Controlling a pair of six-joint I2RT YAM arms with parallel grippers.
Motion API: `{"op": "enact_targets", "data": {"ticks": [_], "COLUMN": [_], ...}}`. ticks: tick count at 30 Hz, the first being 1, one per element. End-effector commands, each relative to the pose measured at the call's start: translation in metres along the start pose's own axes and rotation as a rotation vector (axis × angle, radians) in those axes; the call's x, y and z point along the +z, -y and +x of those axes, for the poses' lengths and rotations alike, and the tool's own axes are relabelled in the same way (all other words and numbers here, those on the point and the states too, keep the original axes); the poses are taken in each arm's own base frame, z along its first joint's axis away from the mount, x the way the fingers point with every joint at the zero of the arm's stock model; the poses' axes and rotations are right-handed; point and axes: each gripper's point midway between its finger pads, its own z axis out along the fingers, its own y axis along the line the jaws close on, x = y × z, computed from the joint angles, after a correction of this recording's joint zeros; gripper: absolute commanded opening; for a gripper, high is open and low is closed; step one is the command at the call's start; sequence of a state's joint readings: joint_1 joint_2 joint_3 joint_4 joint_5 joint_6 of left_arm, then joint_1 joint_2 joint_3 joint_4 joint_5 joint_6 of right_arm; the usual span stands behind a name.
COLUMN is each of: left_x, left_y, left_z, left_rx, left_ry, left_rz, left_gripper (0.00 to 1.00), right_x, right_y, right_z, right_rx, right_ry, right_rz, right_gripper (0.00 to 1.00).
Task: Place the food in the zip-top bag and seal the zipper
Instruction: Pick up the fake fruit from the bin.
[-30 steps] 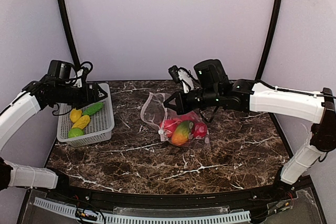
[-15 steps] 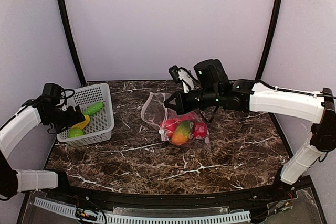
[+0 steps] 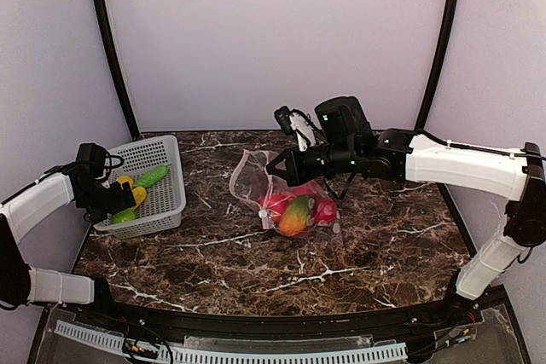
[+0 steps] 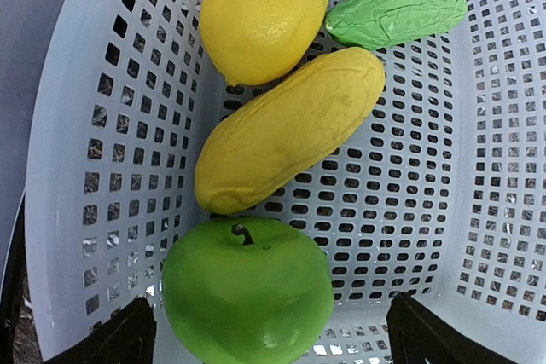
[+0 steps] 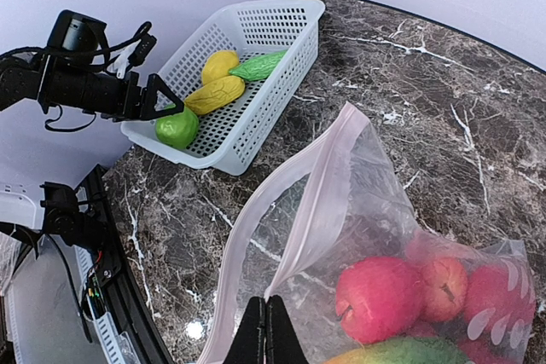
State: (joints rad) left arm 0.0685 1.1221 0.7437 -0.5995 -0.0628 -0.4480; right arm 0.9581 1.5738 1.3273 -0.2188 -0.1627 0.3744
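My left gripper is going to close on the sides of the green apple [image 3: 124, 216] [image 4: 247, 303], next to the long yellow fruit in the white basket.
The zip-top bag [image 3: 254, 178] lies mid-table with its mouth open toward the left. Inside it are red fruits [image 3: 275, 205] and an orange-green one [image 3: 295, 215]. My right gripper [image 3: 275, 168] is shut on the bag's pink zipper edge [image 5: 317, 200], its fingertips [image 5: 266, 299] pinched together on it, holding the mouth up. My left gripper [image 3: 117, 204] is open over the near end of the white basket [image 3: 167, 204]. Its fingers stand either side of a green apple [image 4: 247, 291] without touching it. A long yellow fruit [image 4: 286, 130], a lemon [image 4: 263, 10] and a green vegetable [image 4: 397, 10] lie beyond.
The basket's mesh walls [image 4: 68, 125] close in around my left fingers. It stands at the table's left edge, next to the purple side wall. Dark marble table [image 3: 341, 253] lies between basket and bag.
My left arm has swung from above the basket's far side down to its near-left end, over the green apple. The right arm and bag have not moved.
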Motion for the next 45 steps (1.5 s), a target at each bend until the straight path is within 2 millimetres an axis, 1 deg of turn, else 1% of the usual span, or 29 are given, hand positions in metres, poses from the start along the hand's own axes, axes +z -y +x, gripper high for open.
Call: {"op": "enact_targets", "data": {"ticks": [1, 8, 22, 30, 35, 41, 45], "left_x": [0.011, 0.025, 0.038, 0.037, 0.035, 0.030, 0.021], "left_y": [-0.006, -0.006, -0.015, -0.014, -0.015, -0.014, -0.011], "left_z": [0.001, 0.005, 0.016, 0.014, 0.014, 0.011, 0.005], "left_rx": [0.003, 0.015, 0.049, 0.053, 0.057, 0.058, 0.056], "left_ry": [-0.008, -0.045, -0.096, -0.092, -0.088, -0.065, -0.039], "left_rz": [-0.034, -0.047, -0.094, -0.093, -0.095, -0.087, -0.068], "left_gripper": [0.95, 0.94, 0.93, 0.86, 0.83, 0.80, 0.79], "right_x": [-0.010, -0.009, -0.008, -0.008, -0.008, -0.009, -0.010], "right_y": [-0.008, -0.007, -0.007, -0.007, -0.007, -0.006, -0.007], "right_z": [-0.012, -0.010, -0.011, -0.011, -0.011, -0.011, -0.011], "right_rx": [-0.021, -0.018, -0.018, -0.018, -0.018, -0.019, -0.019], "right_ry": [0.035, 0.032, 0.029, 0.030, 0.031, 0.031, 0.033], "right_rz": [-0.006, -0.004, -0.003, -0.002, -0.001, 0.001, 0.001], "right_gripper": [0.00, 0.00, 0.00, 0.00, 0.00, 0.00, 0.00]}}
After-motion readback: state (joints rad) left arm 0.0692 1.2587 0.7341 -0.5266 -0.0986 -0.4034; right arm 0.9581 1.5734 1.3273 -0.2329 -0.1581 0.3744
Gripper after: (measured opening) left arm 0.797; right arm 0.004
